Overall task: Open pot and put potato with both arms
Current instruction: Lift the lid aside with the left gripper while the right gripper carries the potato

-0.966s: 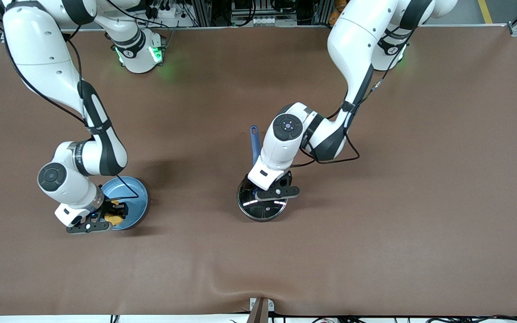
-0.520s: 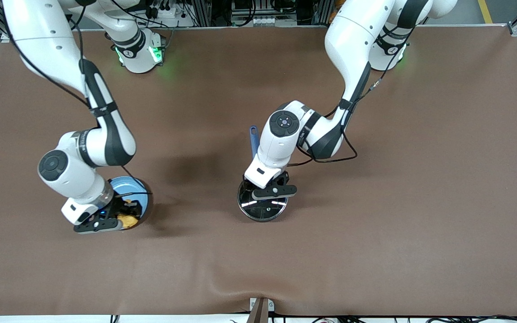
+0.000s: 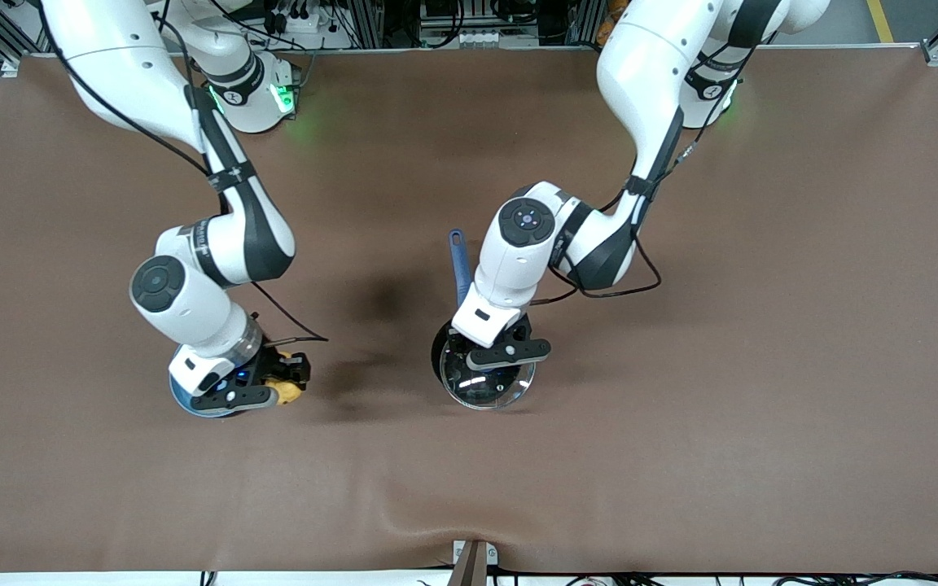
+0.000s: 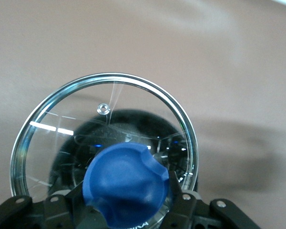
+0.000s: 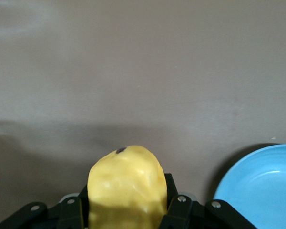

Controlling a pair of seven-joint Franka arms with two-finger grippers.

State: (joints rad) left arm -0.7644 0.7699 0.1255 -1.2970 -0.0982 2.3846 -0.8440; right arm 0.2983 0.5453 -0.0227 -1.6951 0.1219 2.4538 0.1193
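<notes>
Next, my left gripper releases the glass lid on the brown table cloth across the black pot from the plate (image 3: 662,370). The lid is still held just above the pot.
My left gripper (image 3: 495,365) is shut on the blue knob (image 4: 126,183) of the round glass lid (image 3: 506,392) and holds it just above the black pot (image 3: 440,356), shifted a little toward the front camera. The pot's long blue handle (image 3: 459,264) points toward the robots' bases. In the left wrist view the pot (image 4: 133,125) shows dark through the lid's glass (image 4: 62,114). My right gripper (image 3: 278,381) is shut on the yellow potato (image 3: 289,394), held over the table between the plate and the pot. The right wrist view shows the potato (image 5: 126,183) between the fingers.
The flat light-blue plate (image 3: 186,402) lies toward the right arm's end of the table, mostly hidden under the right wrist; its rim shows in the right wrist view (image 5: 262,186). Brown table cloth (image 3: 681,366) surrounds the pot.
My right gripper has lifted the potato off the plate and carried it toward the pot. My left gripper has raised the lid off the pot and shifted it slightly toward the front camera.
</notes>
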